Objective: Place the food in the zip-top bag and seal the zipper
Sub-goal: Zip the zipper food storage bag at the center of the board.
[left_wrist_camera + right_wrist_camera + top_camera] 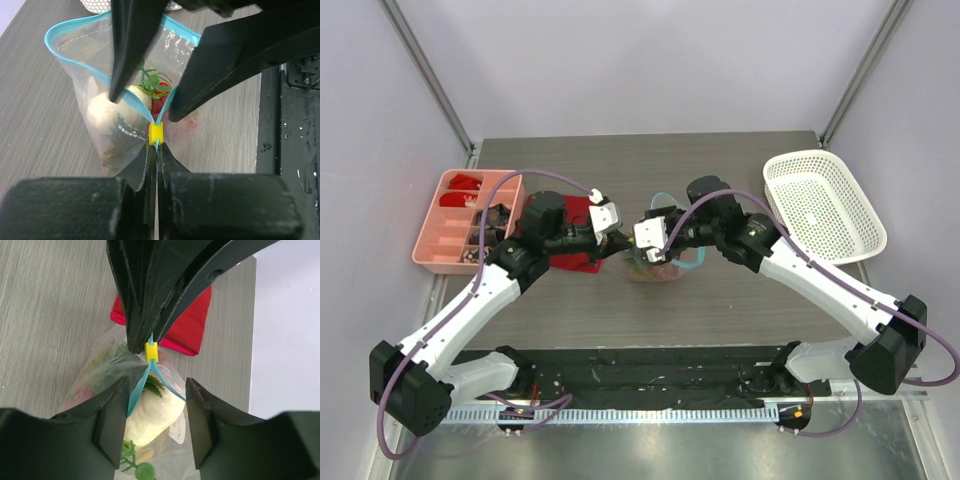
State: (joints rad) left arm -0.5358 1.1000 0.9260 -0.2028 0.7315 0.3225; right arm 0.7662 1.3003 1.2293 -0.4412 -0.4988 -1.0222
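My left gripper's tips crowd the yellow slider, so next my left gripper regrips the teal zipper's end [157,144] farther back before my right gripper takes the slider.
The zip-top bag [655,265] stands mid-table with its mouth spread open. Inside lies the food: a cream-white radish [152,412], green leaves [150,80] and red bits [159,105]. My left gripper [155,145] is shut on the end of the teal zipper [70,47], just behind a yellow slider [156,132]. My right gripper [155,385] is open and straddles the two teal zipper strips [137,387] right in front of the yellow slider [151,351]. Its fingers [120,85] reach down over the bag's mouth. In the top view both grippers meet over the bag.
A folded red cloth [187,325] lies beside the bag under the left arm. A pink divided tray [430,235] sits at the left, and a white mesh basket [825,205] at the right. The black table edge [290,150] runs along the front, well clear of the bag.
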